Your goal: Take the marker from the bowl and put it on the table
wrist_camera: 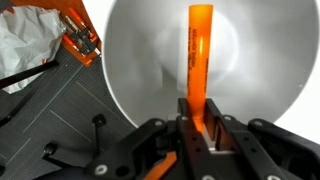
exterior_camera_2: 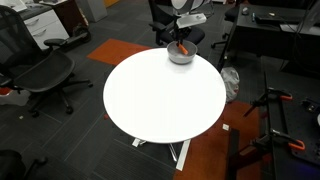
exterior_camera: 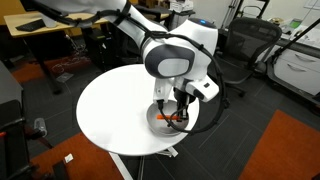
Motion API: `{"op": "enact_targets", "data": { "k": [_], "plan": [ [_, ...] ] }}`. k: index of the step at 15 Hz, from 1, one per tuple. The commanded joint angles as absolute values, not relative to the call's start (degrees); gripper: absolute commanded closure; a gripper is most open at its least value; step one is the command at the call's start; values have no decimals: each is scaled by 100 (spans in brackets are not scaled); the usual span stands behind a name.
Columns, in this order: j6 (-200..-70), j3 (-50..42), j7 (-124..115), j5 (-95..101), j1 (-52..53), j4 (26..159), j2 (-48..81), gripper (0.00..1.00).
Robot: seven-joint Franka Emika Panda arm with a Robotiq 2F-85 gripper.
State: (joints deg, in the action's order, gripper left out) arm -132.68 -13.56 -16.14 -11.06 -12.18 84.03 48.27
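I should set the orange marker free from my gripper on the bare white tabletop [exterior_camera: 126, 108] beside the bowl, near the middle of the table. The marker is now inside the bowl.
The orange marker [wrist_camera: 198, 55] stands out from my jaws over the white-grey bowl [wrist_camera: 140, 60] in the wrist view. My gripper [wrist_camera: 197, 112] is shut on the marker's near end. In both exterior views the gripper [exterior_camera: 180, 110] [exterior_camera_2: 183, 42] reaches down into the bowl [exterior_camera: 162, 124] [exterior_camera_2: 181, 57], which sits near the rim of the round white table [exterior_camera: 110, 110] [exterior_camera_2: 165, 100]. The marker shows as a small orange streak [exterior_camera: 178, 119] [exterior_camera_2: 179, 48] inside the bowl. I cannot tell whether its far tip touches the bowl.
Black office chairs [exterior_camera: 240, 45] [exterior_camera_2: 45, 70] stand around the table. A wooden desk [exterior_camera: 45, 25] is behind. Orange carpet patches [exterior_camera: 290, 145] [exterior_camera_2: 120, 50] lie on the floor. An orange-and-black object [wrist_camera: 80, 40] and crumpled white material [wrist_camera: 25, 40] lie on the floor beside the table.
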Motion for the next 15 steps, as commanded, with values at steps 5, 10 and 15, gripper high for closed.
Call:
{"op": "enact_targets", "data": {
  "k": [5,10,15],
  "plan": [
    [-13344,-1288,-1184,-429,-974,9789,3234,95],
    [-13116,-1095,-735,7,-833,10312,2817,95],
    [-13516,-859,-267,187,-764,10923,2801,95]
  ]
}}
